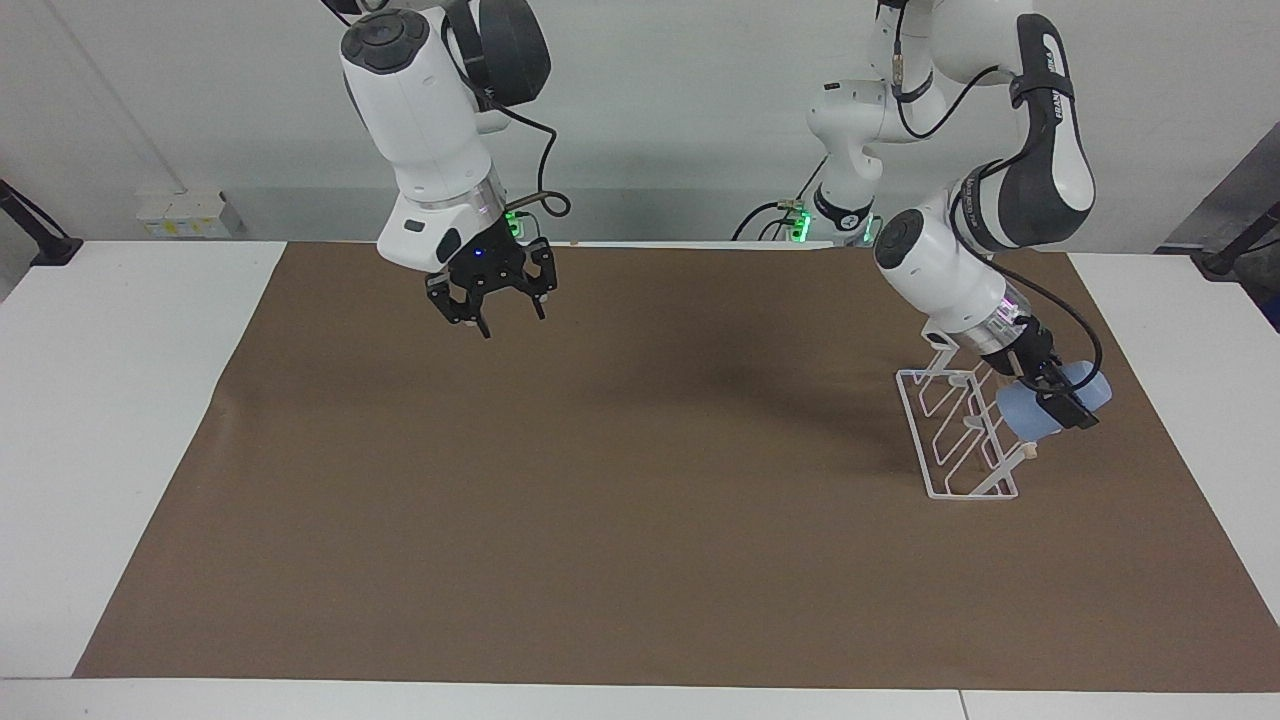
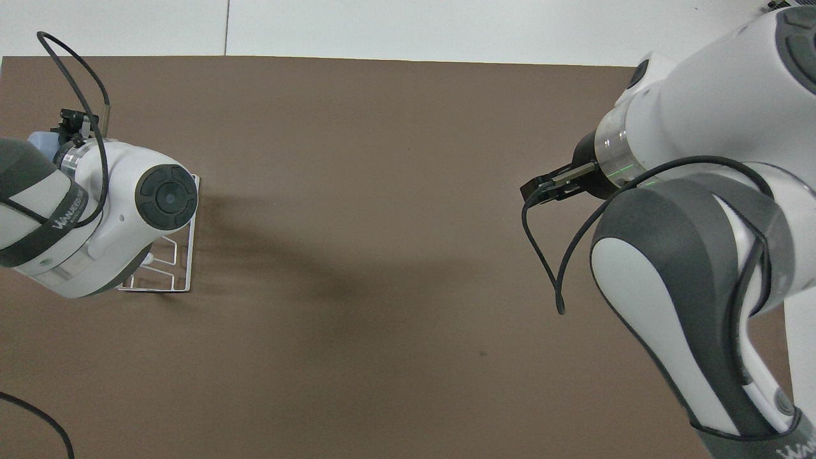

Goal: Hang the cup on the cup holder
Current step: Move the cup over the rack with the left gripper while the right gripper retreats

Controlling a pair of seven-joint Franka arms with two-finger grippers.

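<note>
I will use my left gripper to leave the light-blue cup on the cup holder's upper corner [image 2: 171, 187] toward the middle of the mat.
The light-blue cup [image 1: 1038, 410] lies tilted on its side in my left gripper [image 1: 1060, 402], which is shut on it. It is against the upper side of the white wire cup holder [image 1: 950, 445], covering the middle of the wooden rod. Whether a prong is inside the cup I cannot tell. In the overhead view only a sliver of the cup [image 2: 39, 139] shows past the left arm, which hides most of the cup holder [image 2: 182, 271]. My right gripper [image 1: 508, 320] hangs open and empty in the air over the brown mat, toward the right arm's end, and also shows from above [image 2: 534, 191].
A brown mat [image 1: 600, 520] covers most of the white table [image 1: 110, 420]. The right arm's loose black cable [image 2: 542, 255] hangs below its wrist. Nothing else stands on the mat.
</note>
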